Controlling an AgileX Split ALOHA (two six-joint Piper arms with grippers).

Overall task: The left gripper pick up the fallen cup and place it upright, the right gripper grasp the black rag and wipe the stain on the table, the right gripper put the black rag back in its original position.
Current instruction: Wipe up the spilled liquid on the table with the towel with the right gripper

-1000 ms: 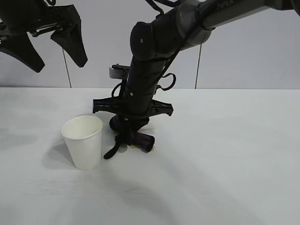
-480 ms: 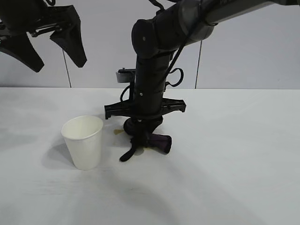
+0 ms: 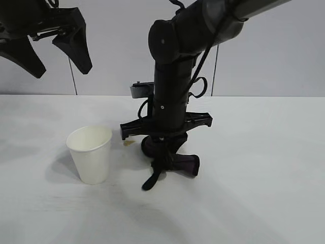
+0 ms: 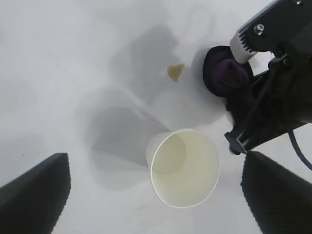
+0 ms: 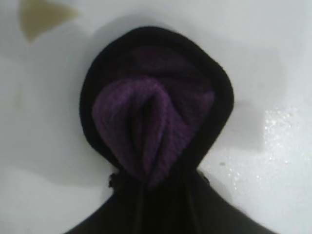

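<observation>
The robot's right gripper will release the black rag on the table (image 3: 196,162), around the rag's loose end that is away from the cup.
The white paper cup (image 3: 90,155) stands upright on the table (image 3: 264,173), left of centre. My left gripper (image 3: 56,48) hangs open and empty high above it; in the left wrist view the cup (image 4: 183,168) lies below, between the fingers (image 4: 34,192). My right gripper (image 3: 163,152) points straight down and is shut on the black rag (image 3: 182,163), pressing it on the table to the right of the cup. The rag's strap trails toward the front. A small amber stain (image 3: 128,143) shows behind and left of the rag, also in the left wrist view (image 4: 175,71) and the right wrist view (image 5: 41,17). The rag (image 5: 151,126) takes up the middle of the right wrist view, with table around it.
A pale wall with a dark vertical seam (image 3: 215,71) runs behind the table. The table surface beside the rag has a wet sheen (image 5: 287,126). The right arm's crossbar (image 3: 165,122) hangs right above the rag.
My right gripper has dragged the rag to the right and toward the front, away from the cup, uncovering a patch of stain behind it. The left gripper and cup have not moved.
</observation>
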